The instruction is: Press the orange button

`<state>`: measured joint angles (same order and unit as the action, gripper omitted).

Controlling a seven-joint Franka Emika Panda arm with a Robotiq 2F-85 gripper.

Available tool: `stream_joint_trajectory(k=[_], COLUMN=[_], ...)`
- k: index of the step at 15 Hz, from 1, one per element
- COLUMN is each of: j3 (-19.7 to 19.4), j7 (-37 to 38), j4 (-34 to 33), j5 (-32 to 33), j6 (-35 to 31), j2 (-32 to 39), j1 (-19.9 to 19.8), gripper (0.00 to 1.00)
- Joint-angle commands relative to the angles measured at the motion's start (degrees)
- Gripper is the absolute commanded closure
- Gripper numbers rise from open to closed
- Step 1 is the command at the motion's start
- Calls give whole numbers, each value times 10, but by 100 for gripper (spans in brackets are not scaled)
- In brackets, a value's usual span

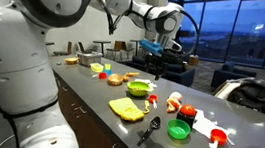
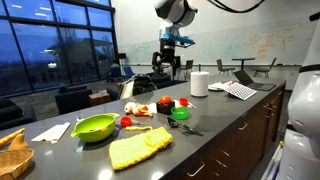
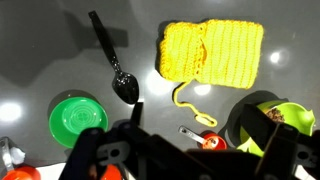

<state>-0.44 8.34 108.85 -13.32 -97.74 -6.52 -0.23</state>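
Note:
My gripper will close while still well above the orange button (image 1: 187,109) (image 3: 109,173), the round dome on the black base near the red measuring cup, and then go down towards it.
I can make out the orange button in the exterior views, a round dome on a black base near the red measuring cup. My gripper (image 1: 153,49) hangs high above the grey counter (image 1: 116,128); it also shows in an exterior view (image 2: 168,62). In the wrist view its two dark fingers (image 3: 180,160) stand wide apart and empty at the bottom edge. Straight below them lie a small red measuring spoon (image 3: 205,140), a yellow knitted cloth (image 3: 212,48), a black spoon (image 3: 112,62) and a green round bowl (image 3: 77,118). An orange-red thing (image 3: 20,172) shows at the bottom left corner, mostly cut off.
A lime green bowl (image 1: 139,87) (image 2: 93,127), red toy items (image 1: 183,112), a red measuring cup (image 1: 218,139) and a paper towel roll (image 2: 199,84) stand on the counter. The yellow cloth (image 1: 126,107) lies near the front edge. Office chairs stand behind.

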Motion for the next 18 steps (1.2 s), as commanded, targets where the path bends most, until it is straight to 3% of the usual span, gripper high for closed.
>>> stream_joint_trajectory(k=[1,2,3,11,18], j3=[-6,-6,-7,-7,-20], j7=[13,19,2,7,19], j4=[-65,-75,-42,-68,-91], j5=[15,26,9,16,10], j6=[-6,-12,-10,-13,7], j2=[43,44,29,43,112], j1=[-10,-10,-9,-9,-20], gripper=[0,0,0,0,0])
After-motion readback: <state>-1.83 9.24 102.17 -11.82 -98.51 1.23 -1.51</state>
